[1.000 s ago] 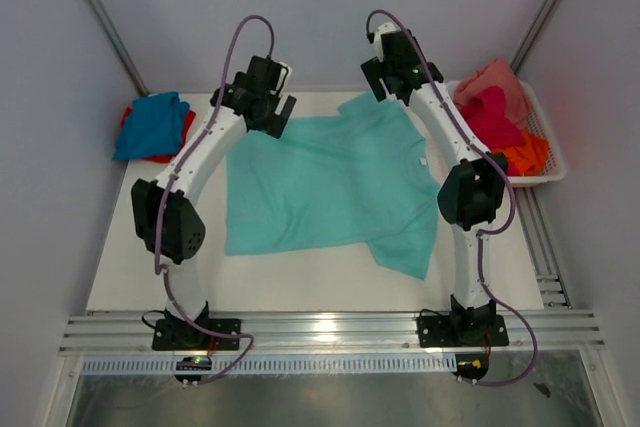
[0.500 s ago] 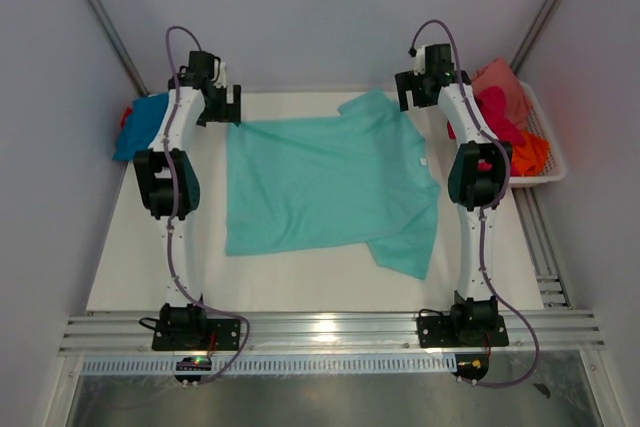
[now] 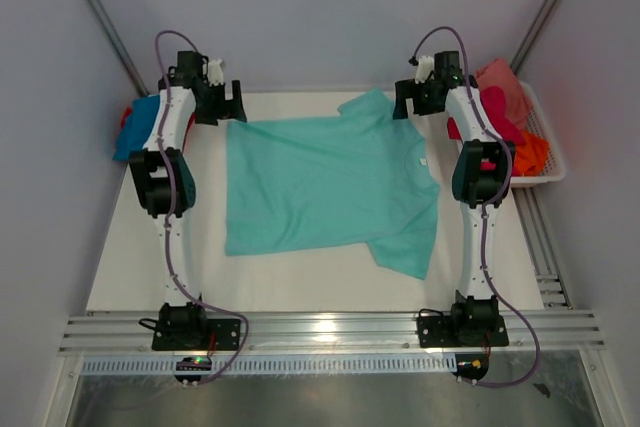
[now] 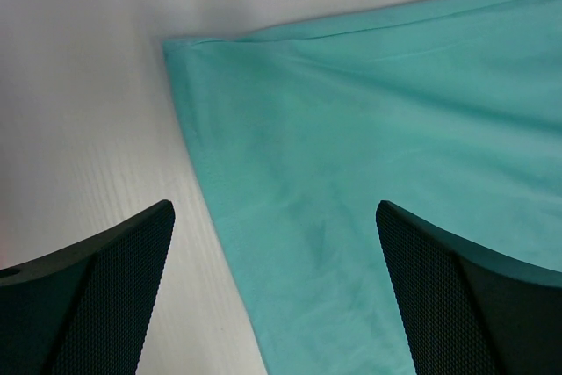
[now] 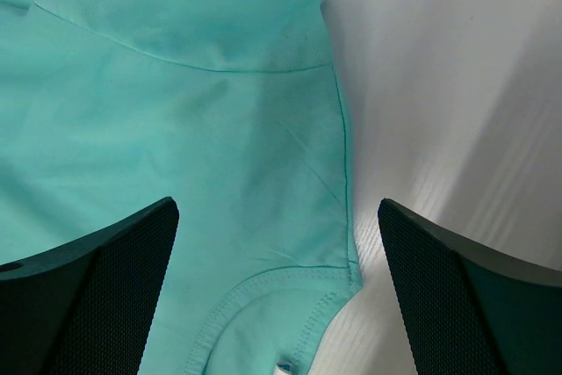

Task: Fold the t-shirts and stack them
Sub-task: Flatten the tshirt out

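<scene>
My left gripper will take the mint-teal t-shirt at the far hem corner point(image 3: 233, 129) point(image 4: 198, 85), at the end away from the neckline.
A large mint-teal t-shirt point(image 3: 330, 182) lies spread flat on the white table point(image 3: 160, 277). My left gripper point(image 3: 228, 105) hovers open over the shirt's far left corner point(image 4: 189, 50); the cloth's point(image 4: 369, 155) left edge runs between its fingers point(image 4: 97, 296), with bare table beside it. My right gripper point(image 3: 412, 102) hovers open over the shoulder and neckline by the far right edge point(image 5: 263, 296); the teal cloth point(image 5: 193, 129) lies under it. Neither gripper holds anything. A blue tee point(image 3: 145, 122) on a red one lies at the far left. Magenta, orange and salmon tees point(image 3: 495, 107) fill the basket.
A white mesh basket point(image 3: 550, 162) stands at the far right beside the right arm. Grey walls close in on three sides. A metal rail point(image 3: 330, 332) with the arm bases runs along the near edge.
Both arms have swung outward, away from each other, from leaning in over the shirt to pointing nearly straight toward the far edge. The left gripper now sits at the shirt's far left corner, the right at the far shoulder.
</scene>
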